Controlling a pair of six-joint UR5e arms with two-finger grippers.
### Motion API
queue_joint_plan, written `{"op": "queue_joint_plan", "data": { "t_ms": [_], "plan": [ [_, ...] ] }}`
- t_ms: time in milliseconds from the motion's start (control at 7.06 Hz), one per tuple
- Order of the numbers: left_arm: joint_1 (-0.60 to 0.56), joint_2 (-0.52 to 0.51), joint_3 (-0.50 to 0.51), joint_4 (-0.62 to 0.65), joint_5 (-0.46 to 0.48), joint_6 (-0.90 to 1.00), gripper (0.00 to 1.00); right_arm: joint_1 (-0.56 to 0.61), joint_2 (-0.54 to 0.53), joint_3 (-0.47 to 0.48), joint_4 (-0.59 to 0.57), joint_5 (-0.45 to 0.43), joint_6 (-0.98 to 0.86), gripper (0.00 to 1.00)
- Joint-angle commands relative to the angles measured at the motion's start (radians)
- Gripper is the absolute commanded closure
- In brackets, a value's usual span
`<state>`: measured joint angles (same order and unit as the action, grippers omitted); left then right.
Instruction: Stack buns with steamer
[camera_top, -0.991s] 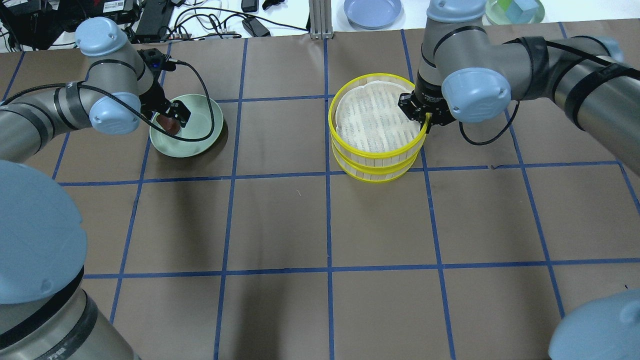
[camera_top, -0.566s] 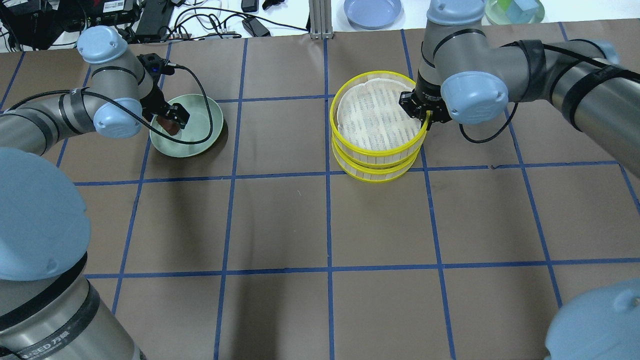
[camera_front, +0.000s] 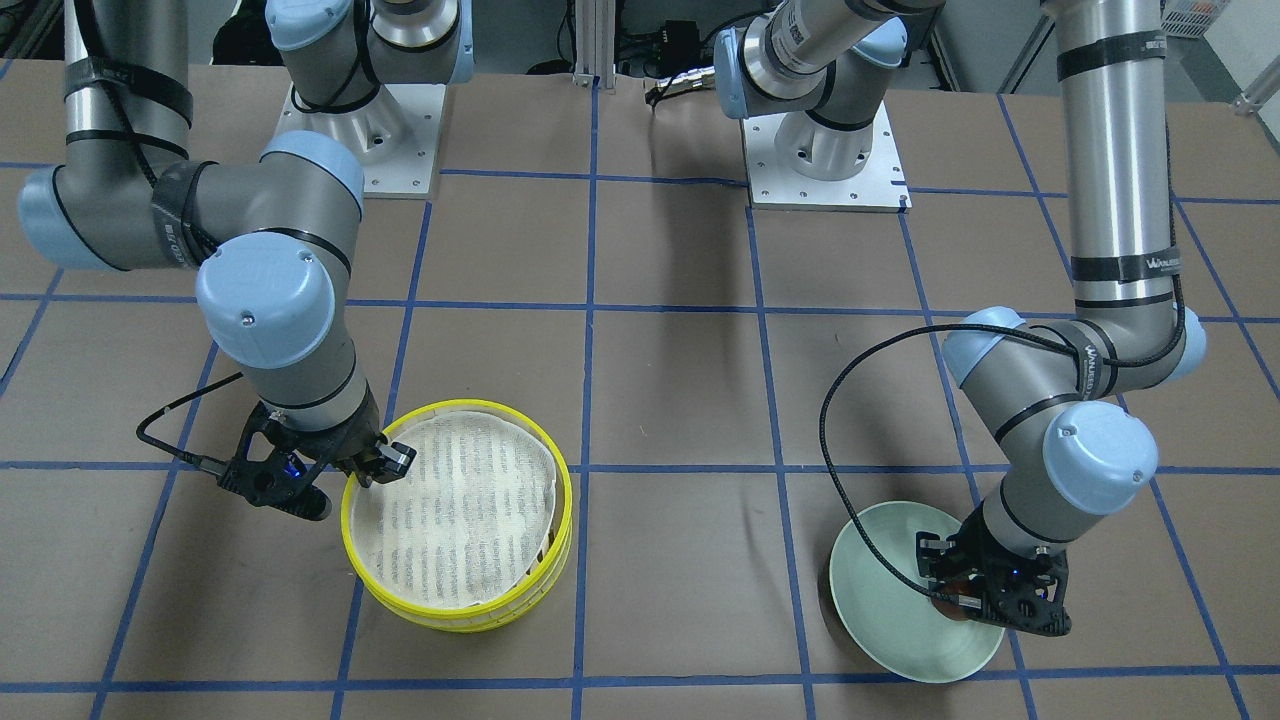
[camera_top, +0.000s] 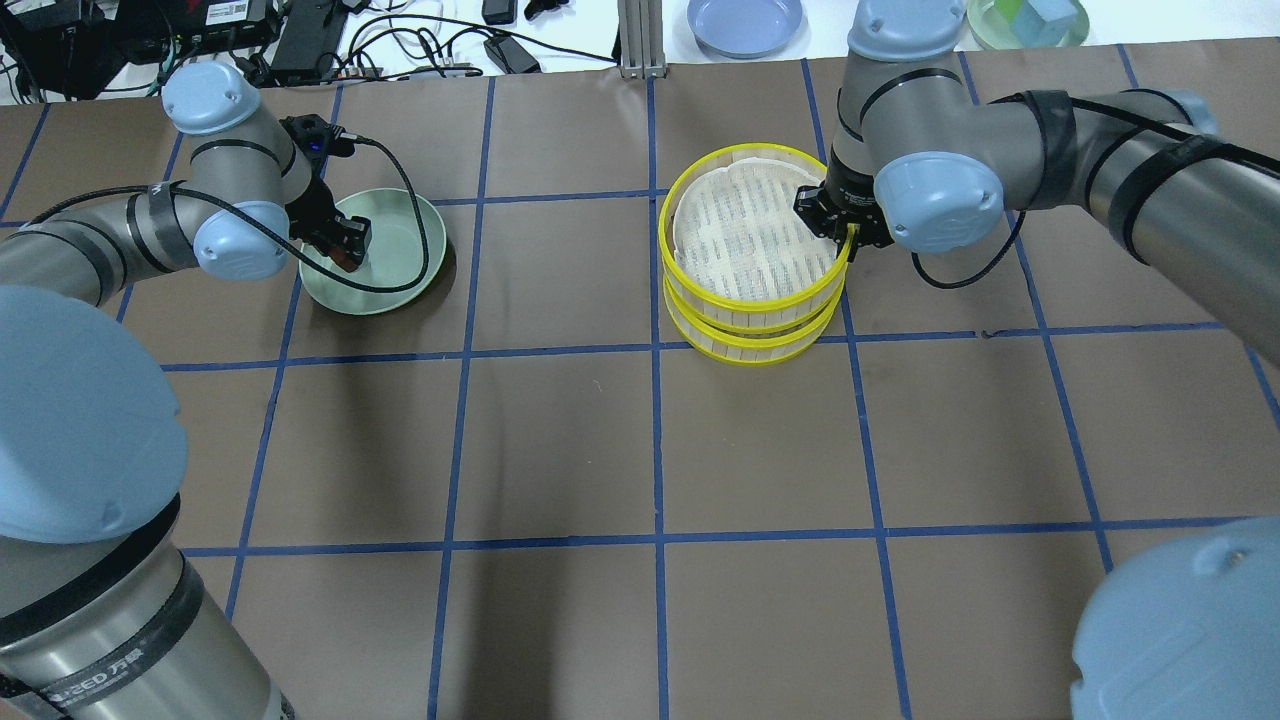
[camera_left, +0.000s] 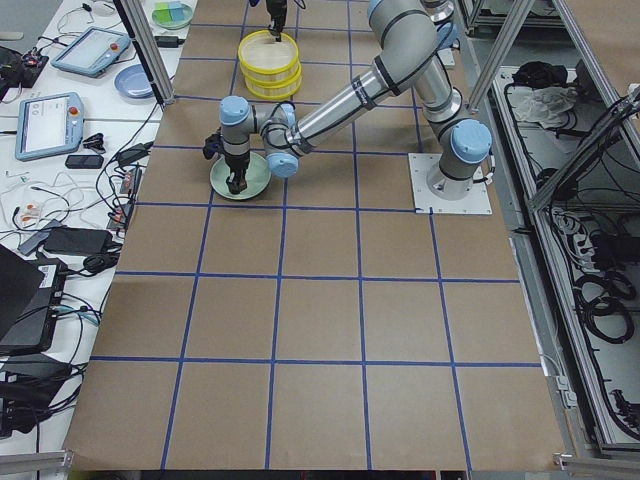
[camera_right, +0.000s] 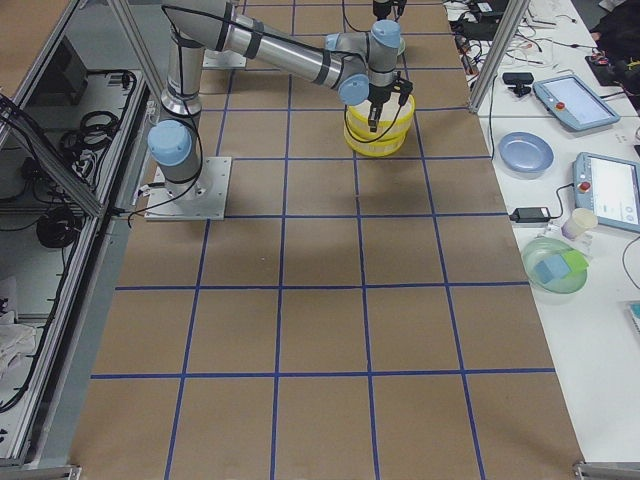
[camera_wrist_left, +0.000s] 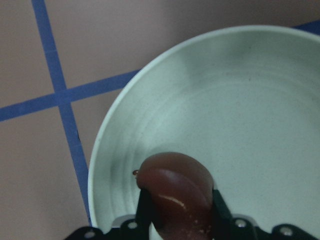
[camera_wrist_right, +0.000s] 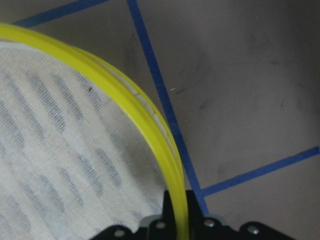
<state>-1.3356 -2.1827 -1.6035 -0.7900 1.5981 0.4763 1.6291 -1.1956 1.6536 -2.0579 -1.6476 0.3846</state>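
I will release the dark reddish-brown bun from my left gripper on the white cloth liner (camera_front: 476, 554) near the steamer's front rim. The bun is now still on the pale green plate.
My left gripper (camera_top: 345, 248) is closing around the dark reddish-brown bun (camera_wrist_left: 175, 192), which rests on the near-left part of the pale green plate (camera_top: 400, 255). The front-facing view shows the gripper (camera_front: 985, 597) at the plate's edge (camera_front: 880, 590). My right gripper (camera_top: 845, 235) is shut on the yellow rim (camera_wrist_right: 162, 145) of the top steamer tier (camera_top: 750, 300), which sits slightly askew on a second tier (camera_top: 750, 350). A white cloth liner (camera_top: 750, 235) covers the top tier's floor. The cream-white bun is out of view.
A blue plate (camera_top: 745, 22) and a pale bowl with coloured blocks (camera_top: 1030, 20) stand on the white bench beyond the table's far edge, next to cables and devices (camera_top: 430, 50). Blue tape lines grid the brown table.
The left wrist has moved down with the bun still on the plate. The top steamer tier, held by the right gripper, looks a little smaller and closer to the lower tier.
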Motion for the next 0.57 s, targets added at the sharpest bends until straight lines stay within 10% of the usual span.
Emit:
{"op": "queue_joint_plan", "data": {
  "t_ms": [0,425],
  "plan": [
    [0.001,0.000,0.007,-0.001,0.000,-0.001,1.00,-0.002,0.002,0.000,0.002,0.017,-0.021,1.00],
    [-0.002,0.046,0.025,0.000,-0.006,-0.011,1.00,-0.021,-0.002,0.029,0.002,0.017,-0.051,0.99]
  ]
}}
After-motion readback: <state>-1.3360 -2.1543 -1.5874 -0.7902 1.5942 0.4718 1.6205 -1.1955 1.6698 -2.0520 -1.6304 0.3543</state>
